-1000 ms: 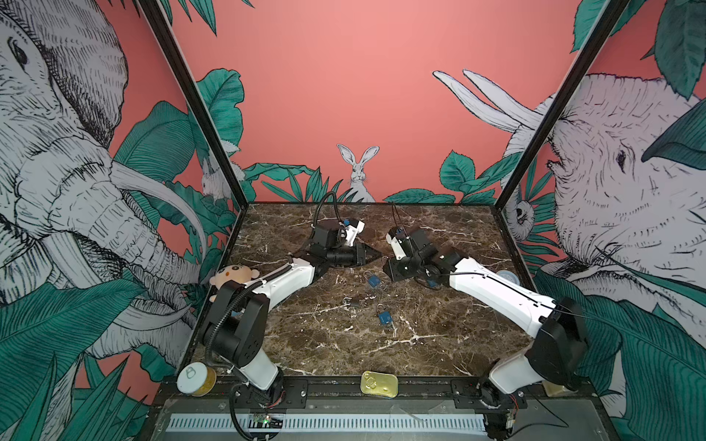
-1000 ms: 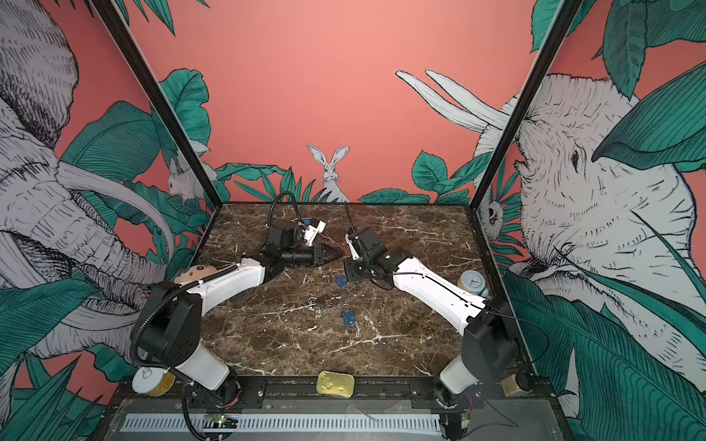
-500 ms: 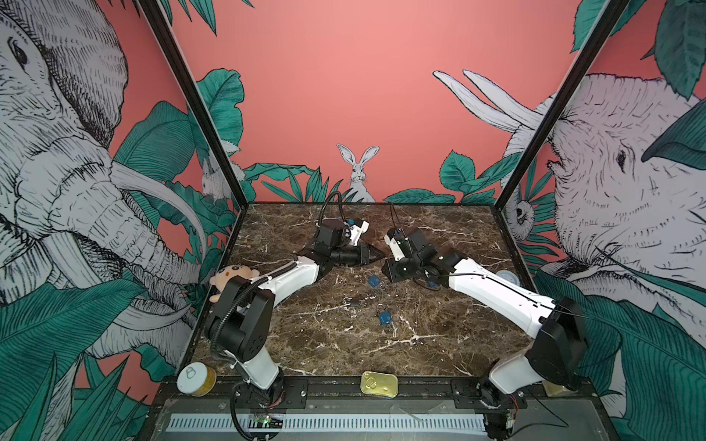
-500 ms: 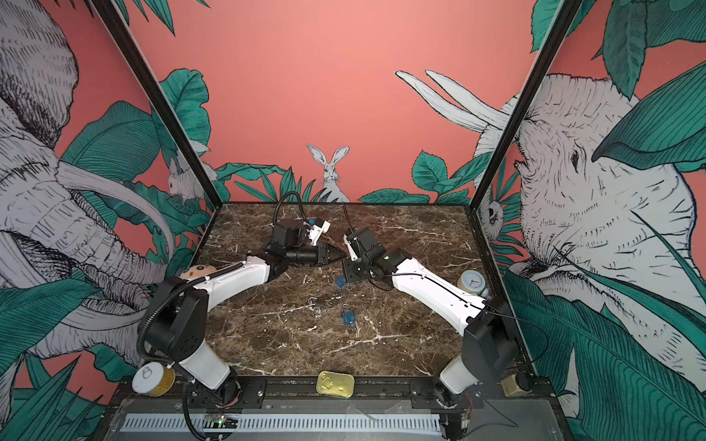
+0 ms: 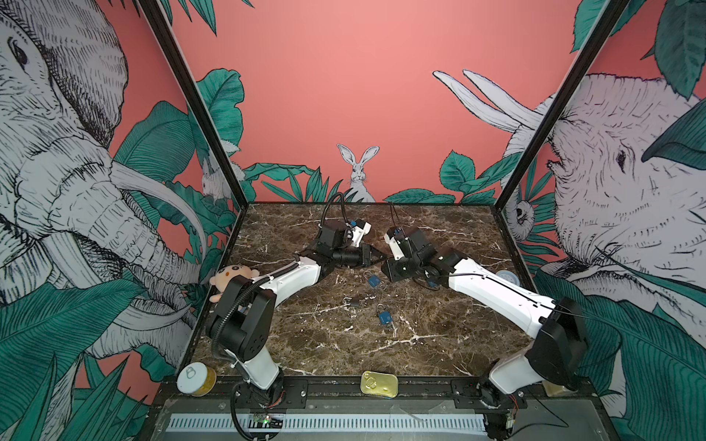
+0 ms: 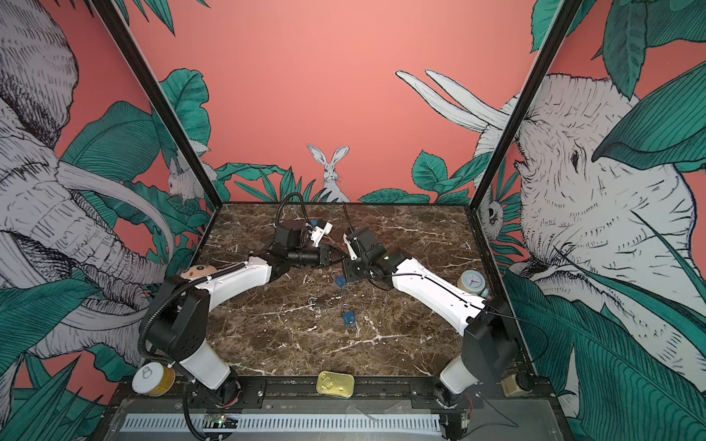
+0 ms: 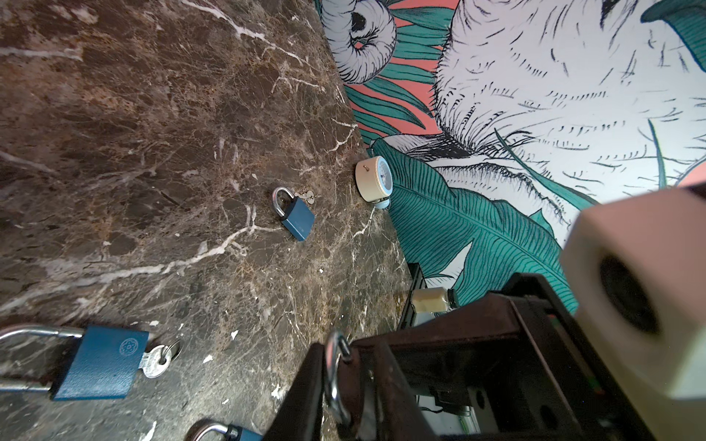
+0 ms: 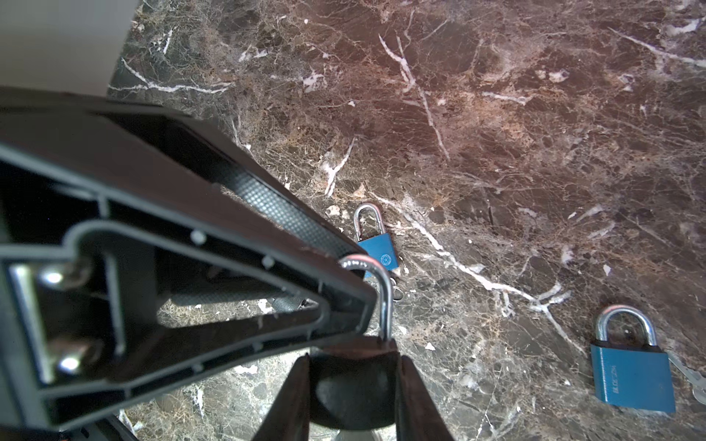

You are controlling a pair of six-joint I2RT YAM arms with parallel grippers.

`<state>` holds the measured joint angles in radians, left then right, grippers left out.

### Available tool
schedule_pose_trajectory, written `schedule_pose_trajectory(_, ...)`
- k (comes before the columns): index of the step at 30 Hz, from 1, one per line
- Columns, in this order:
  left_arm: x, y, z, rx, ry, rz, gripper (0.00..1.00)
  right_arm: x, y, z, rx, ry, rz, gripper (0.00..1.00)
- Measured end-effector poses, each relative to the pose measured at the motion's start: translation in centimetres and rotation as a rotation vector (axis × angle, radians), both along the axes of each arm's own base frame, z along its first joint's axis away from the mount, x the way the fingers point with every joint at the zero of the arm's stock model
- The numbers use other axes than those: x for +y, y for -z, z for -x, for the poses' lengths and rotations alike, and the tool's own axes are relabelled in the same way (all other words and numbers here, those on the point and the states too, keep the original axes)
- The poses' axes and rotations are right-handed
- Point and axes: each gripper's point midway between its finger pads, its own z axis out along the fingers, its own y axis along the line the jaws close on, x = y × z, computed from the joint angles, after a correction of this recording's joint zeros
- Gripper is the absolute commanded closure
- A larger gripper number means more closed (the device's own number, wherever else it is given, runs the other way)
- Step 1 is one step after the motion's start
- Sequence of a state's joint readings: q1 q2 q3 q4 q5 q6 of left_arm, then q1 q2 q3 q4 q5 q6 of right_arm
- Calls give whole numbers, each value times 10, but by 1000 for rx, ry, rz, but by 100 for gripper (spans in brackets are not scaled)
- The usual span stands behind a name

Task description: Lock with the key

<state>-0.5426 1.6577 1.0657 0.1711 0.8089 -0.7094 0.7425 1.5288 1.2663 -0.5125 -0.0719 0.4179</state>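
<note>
The right gripper holds the dark padlock's body across its width, so it should open and take the padlock's flat sides (image 8: 353,378) while the left gripper holds the shackle.
Mid-table in both top views my left gripper (image 5: 376,255) and right gripper (image 5: 386,265) meet tip to tip. In the right wrist view my right gripper (image 8: 353,397) is shut on the body of a dark padlock (image 8: 351,376). Its silver shackle (image 8: 386,301) stands out of the body. The tips of my left gripper (image 7: 344,389) are at that shackle (image 7: 333,376). A pale metal bit shows under the dark body; I cannot tell whether it is the key. The keyhole is hidden.
Several other padlocks lie on the marble: blue ones (image 5: 374,281) (image 5: 385,317) with keys (image 7: 154,362) in them, and a small dark one (image 5: 353,302). A doll (image 5: 233,273) sits at the left wall, a clock (image 6: 473,282) at the right, a tin (image 5: 379,383) and a jar (image 5: 195,378) in front.
My left gripper's fingers are still apart at the shackle and its wrist has edged slightly toward the right gripper. The right arm and the padlocks on the table have not moved.
</note>
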Motion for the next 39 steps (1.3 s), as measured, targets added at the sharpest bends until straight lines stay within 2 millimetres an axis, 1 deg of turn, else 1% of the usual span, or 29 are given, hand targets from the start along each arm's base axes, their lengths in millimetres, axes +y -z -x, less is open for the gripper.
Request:
schedule_pose_trajectory(5, 0, 0, 0, 0, 0, 0, 80, 0, 0, 0, -1, -1, 0, 78)
schedule_pose_trajectory(10, 0, 0, 0, 1, 0, 0, 80, 1, 0, 1, -1, -2, 0, 78)
schedule_pose_trajectory(13, 0, 0, 0, 2, 0, 0, 77, 2, 0, 1, -1, -5, -1, 78)
schedule_pose_trajectory(18, 0, 0, 0, 2, 1, 0, 78, 3, 0, 2, -1, -8, -1, 78)
schedule_pose_trajectory(23, 0, 2, 0, 4, 1, -2, 84, 3, -1, 3, -1, -10, -1, 78)
schedule_pose_trajectory(26, -1, 4, 0, 10, 2, -4, 85, 3, -2, 3, -3, -11, -3, 78)
schedule_pose_trajectory(29, -1, 4, 1, 16, 8, -1, 90, 3, -3, 3, -5, -10, -4, 78)
schedule_pose_trajectory(31, -3, 1, 1, 10, 15, 10, 99, 3, -3, 3, -5, -8, -1, 78)
schedule_pose_trajectory(34, -4, -3, 1, 4, 19, 17, 100, 2, -4, 2, -10, -5, -1, 78)
schedule_pose_trajectory(36, -4, -3, 1, 5, 19, 17, 100, 2, -4, 2, -11, -5, -1, 75)
schedule_pose_trajectory(38, -4, -4, 0, 12, 15, 21, 100, 2, -4, 2, -11, -5, -2, 56)
schedule_pose_trajectory(39, -4, -4, 0, 13, 12, 24, 100, 3, -5, 2, -13, -6, -4, 51)
